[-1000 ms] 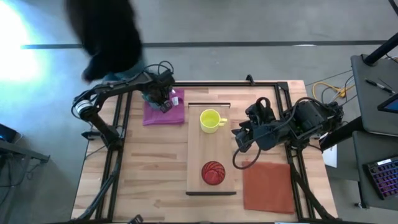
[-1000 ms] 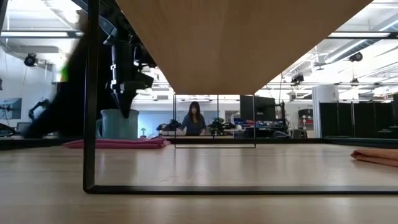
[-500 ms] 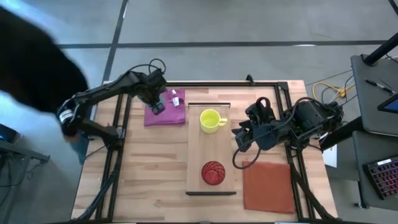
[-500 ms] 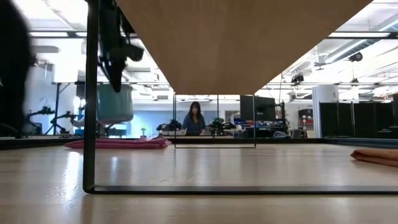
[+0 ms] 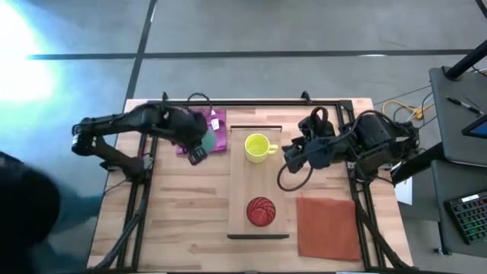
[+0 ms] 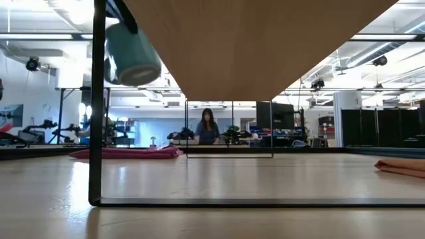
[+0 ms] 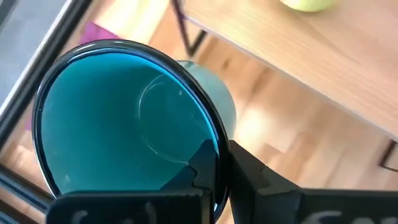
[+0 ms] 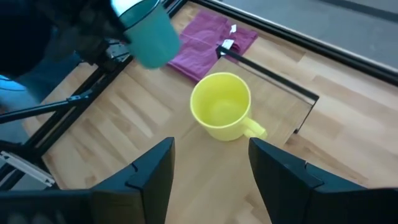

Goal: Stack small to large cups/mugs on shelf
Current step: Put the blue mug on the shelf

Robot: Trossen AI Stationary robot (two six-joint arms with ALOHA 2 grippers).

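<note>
The teal-green mug, now held by the magenta cloth's near edge, will go down on the shelf (image 5: 261, 181) (image 7: 370, 34) between the yellow mug and the red-orange cup, where I should set it with my left gripper.
My left gripper (image 5: 196, 149) is shut on the teal-green mug (image 5: 205, 140), held in the air by the near edge of the magenta cloth (image 5: 214, 122), left of the shelf (image 5: 259, 179). The mug also shows in the low view (image 6: 131, 56) and the right wrist view (image 8: 152, 31). The yellow mug (image 5: 259, 148) stands on its base on the shelf's far part, and the red-orange cup (image 5: 261, 211) on its near part. My right gripper (image 5: 288, 161) is open just right of the yellow mug (image 8: 221, 106). My left gripper holds the teal-green mug by its rim (image 7: 216, 149), one finger inside (image 7: 200, 171) the mug and one outside (image 7: 252, 174). The mug is lifted clear of the cloth and table and hangs tilted, its base (image 6: 141, 72) lower than the gripper.
An orange-red cloth (image 5: 327, 227) lies at the table's near right. A white tag (image 5: 214, 119) lies on the magenta cloth. The shelf stands on thin black legs (image 6: 99, 133). A person's dark shape (image 5: 27, 221) is beyond the table's left side.
My left gripper has lifted the teal-green mug off the magenta cloth and carried it toward the near edge and the shelf; the mug has gone from upright to tilted. My right gripper has shifted slightly toward the far edge, nearer the yellow mug. The person has moved around the table's left side.
</note>
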